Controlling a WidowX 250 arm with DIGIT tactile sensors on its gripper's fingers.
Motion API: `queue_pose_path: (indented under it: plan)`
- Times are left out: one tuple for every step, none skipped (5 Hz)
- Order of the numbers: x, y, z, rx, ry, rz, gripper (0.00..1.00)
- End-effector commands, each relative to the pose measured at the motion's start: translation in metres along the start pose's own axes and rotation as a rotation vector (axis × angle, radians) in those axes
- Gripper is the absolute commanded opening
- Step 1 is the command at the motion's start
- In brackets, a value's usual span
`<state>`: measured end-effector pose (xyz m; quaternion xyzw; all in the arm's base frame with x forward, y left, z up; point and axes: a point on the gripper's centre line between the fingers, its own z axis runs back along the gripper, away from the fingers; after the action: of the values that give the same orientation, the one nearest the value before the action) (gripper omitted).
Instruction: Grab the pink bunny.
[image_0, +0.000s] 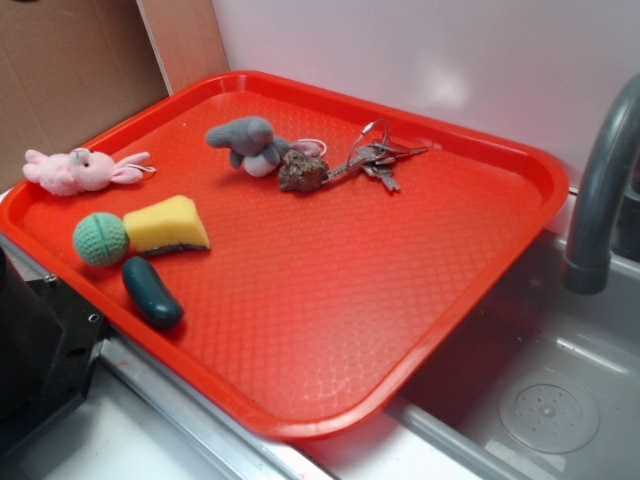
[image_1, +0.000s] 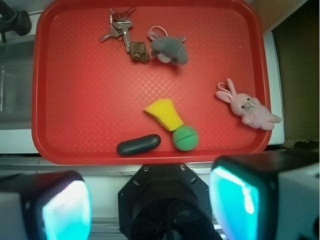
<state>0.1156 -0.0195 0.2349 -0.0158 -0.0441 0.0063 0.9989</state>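
My gripper needs to close on the head (image_0: 96, 171) (image_1: 245, 104) of the pink bunny just under the bunny's ears, with one finger on either side.
The pink bunny (image_0: 78, 169) lies on its back, face up, at the far left corner of the red tray (image_0: 420, 330), ears pointing right. In the wrist view the bunny (image_1: 248, 108) lies near the tray's right edge (image_1: 265, 75). My gripper (image_1: 150, 205) is open and empty, high above and behind the tray's near edge; its two cyan-padded fingers (image_1: 65, 210) stand wide apart at the bottom of the wrist view. The gripper does not show in the exterior view.
On the tray: a grey plush toy (image_0: 252, 142), a brown lump (image_0: 302, 171), keys (image_0: 380, 155), a yellow sponge (image_0: 167, 224), a green knitted ball (image_0: 100, 239), a dark green pickle shape (image_0: 152, 292). A grey faucet (image_0: 600, 190) and sink (image_0: 540, 400) are right. Black robot base (image_0: 35, 350) is front left.
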Motion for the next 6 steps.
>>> queue_pose_path:
  plan:
    - [0.000, 0.000, 0.000, 0.000, 0.000, 0.000, 1.00]
    - [-0.019, 0.012, -0.023, 0.077, -0.021, -0.258, 1.00]
    - [-0.026, 0.059, -0.054, 0.118, -0.028, -0.433, 1.00]
    - [-0.024, 0.091, -0.071, 0.133, -0.032, -0.526, 1.00]
    - [-0.024, 0.091, -0.071, 0.133, -0.032, -0.526, 1.00]
    - [-0.024, 0.091, -0.071, 0.133, -0.032, -0.526, 1.00]
